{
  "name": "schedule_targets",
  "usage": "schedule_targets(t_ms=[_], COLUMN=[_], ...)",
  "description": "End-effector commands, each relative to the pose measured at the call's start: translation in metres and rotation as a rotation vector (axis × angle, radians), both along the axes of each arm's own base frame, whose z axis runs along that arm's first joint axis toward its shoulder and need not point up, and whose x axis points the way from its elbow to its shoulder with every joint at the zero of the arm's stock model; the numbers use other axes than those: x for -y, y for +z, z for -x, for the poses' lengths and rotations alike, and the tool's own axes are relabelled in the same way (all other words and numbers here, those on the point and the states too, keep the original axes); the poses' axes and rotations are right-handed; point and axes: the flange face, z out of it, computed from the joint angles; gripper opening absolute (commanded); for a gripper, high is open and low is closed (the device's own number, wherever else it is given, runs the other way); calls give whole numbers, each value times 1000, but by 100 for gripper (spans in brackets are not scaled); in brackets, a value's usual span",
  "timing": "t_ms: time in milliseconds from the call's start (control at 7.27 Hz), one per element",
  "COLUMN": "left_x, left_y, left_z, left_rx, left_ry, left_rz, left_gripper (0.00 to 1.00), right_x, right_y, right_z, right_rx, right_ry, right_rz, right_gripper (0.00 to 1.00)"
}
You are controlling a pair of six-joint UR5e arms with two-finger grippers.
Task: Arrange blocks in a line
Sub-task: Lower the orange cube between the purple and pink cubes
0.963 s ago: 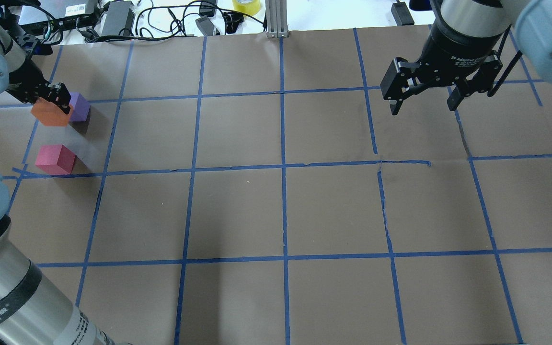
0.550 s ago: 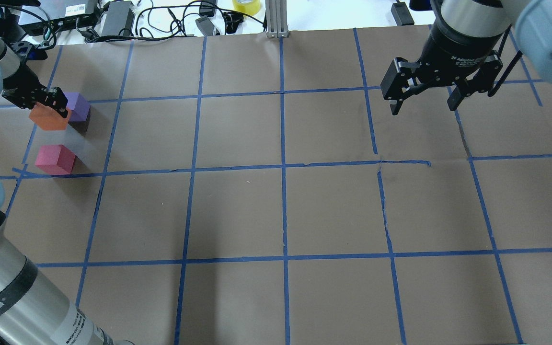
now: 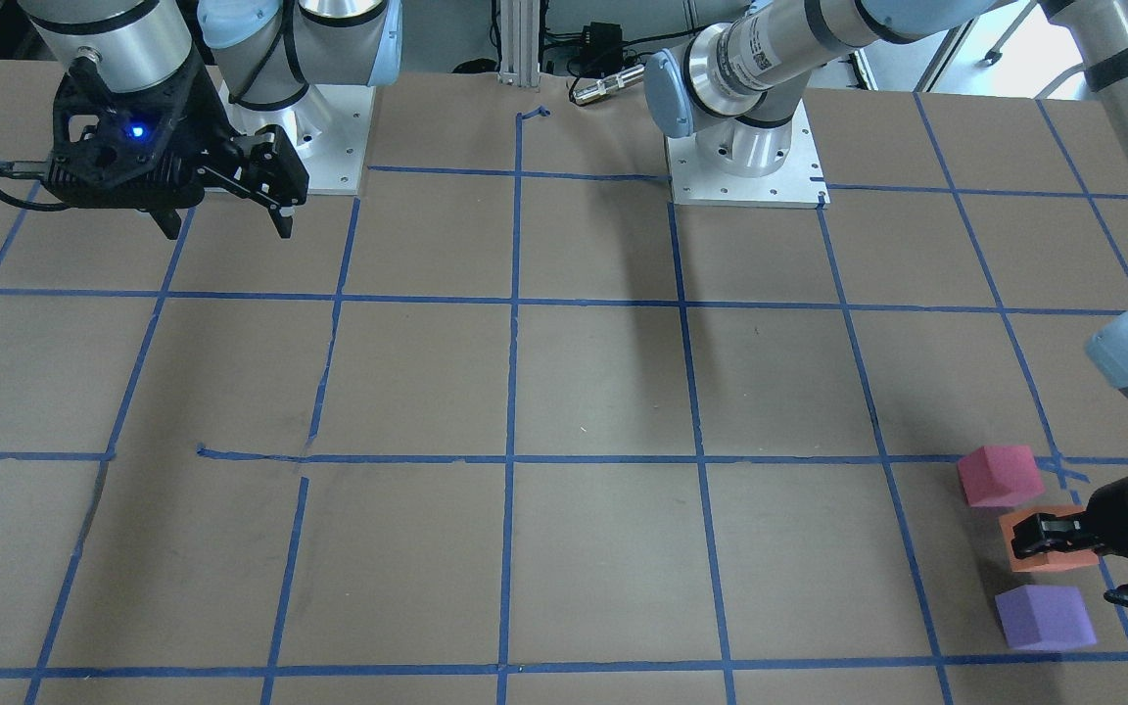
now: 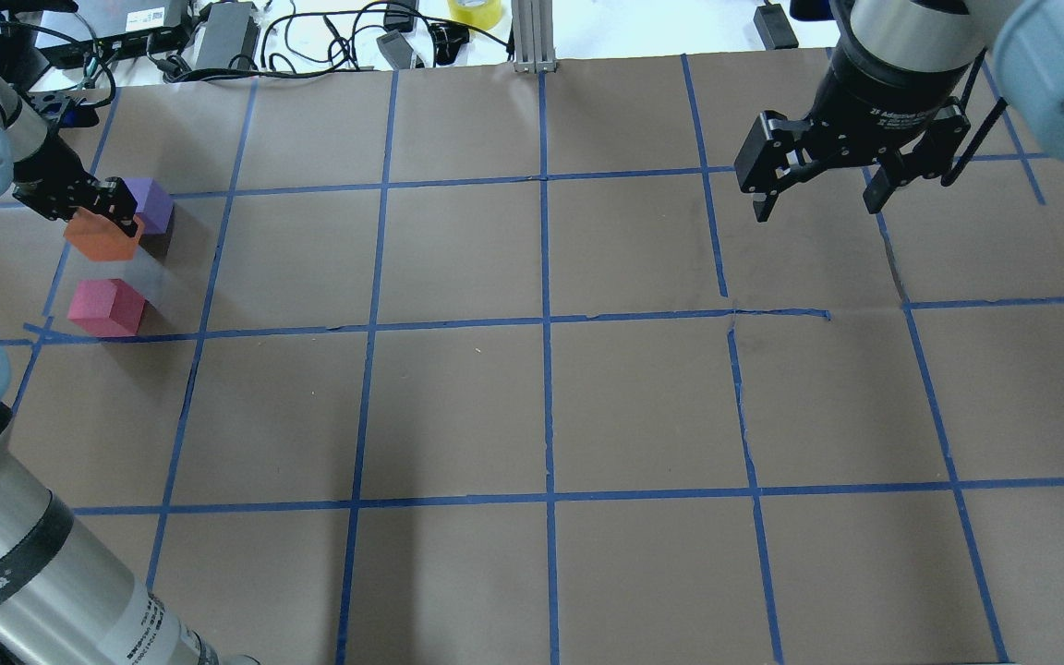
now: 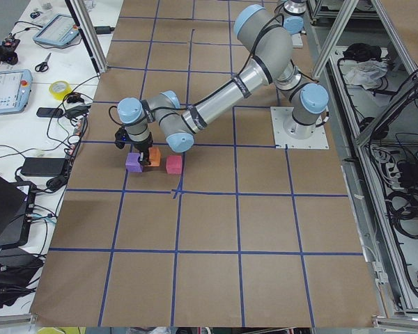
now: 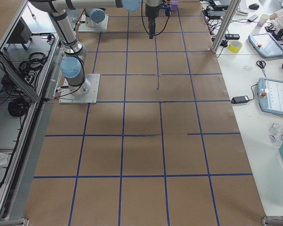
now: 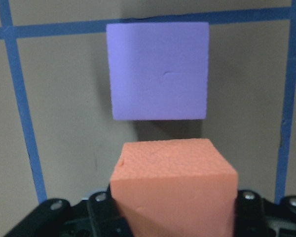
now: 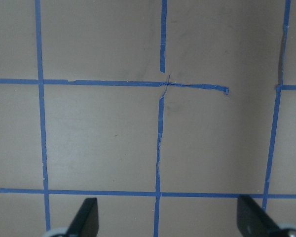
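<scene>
My left gripper needs to let go of the orange block against the purple block (image 3: 1025,558) (image 7: 159,163), on the side that faces the pinkish-red block.
My left gripper (image 4: 100,216) is shut on the orange block (image 4: 104,238), which fills the bottom of the left wrist view (image 7: 173,187). It holds the block low between the purple block (image 4: 153,204) and the pinkish-red block (image 4: 107,308) at the table's far left. From the front, the pinkish-red (image 3: 1000,475), orange (image 3: 1049,553) and purple (image 3: 1044,617) blocks stand roughly in a row. The orange block does not touch the table. My right gripper (image 4: 814,199) is open and empty, high over the far right.
The brown table (image 4: 550,406) carries a blue tape grid. Cables, power bricks and a yellow tape roll (image 4: 475,9) lie beyond the far edge. An aluminium post (image 4: 532,37) stands at the far middle edge.
My left gripper has shifted a little with the orange block, bringing it lower and nearer the pinkish-red block. The right arm has not moved.
</scene>
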Motion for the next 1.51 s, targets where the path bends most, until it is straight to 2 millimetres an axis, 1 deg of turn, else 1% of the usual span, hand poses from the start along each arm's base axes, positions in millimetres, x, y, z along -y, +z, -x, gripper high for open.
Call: schedule_targets(t_ms=[0,275,412,688,1375], left_x=[1,2,2,4,7], left_y=[-10,-19,-28,-39,-41], left_z=[-1,-2,-2,-3,-2], left_rx=[-3,-4,-9,-9,-2], left_ry=[3,2,6,6,2], left_rz=[-10,-16,-25,-25,4], left_gripper=[0,0,0,0,0], right_x=[0,0,0,0,0], right_y=[0,0,0,0,0], right_z=[-1,-1,0,0,0], right_rx=[1,1,-1,-1,-1], right_ry=[1,1,-1,-1,1], right_rz=[0,0,-1,0,-1], right_gripper=[100,100,100,100,100])
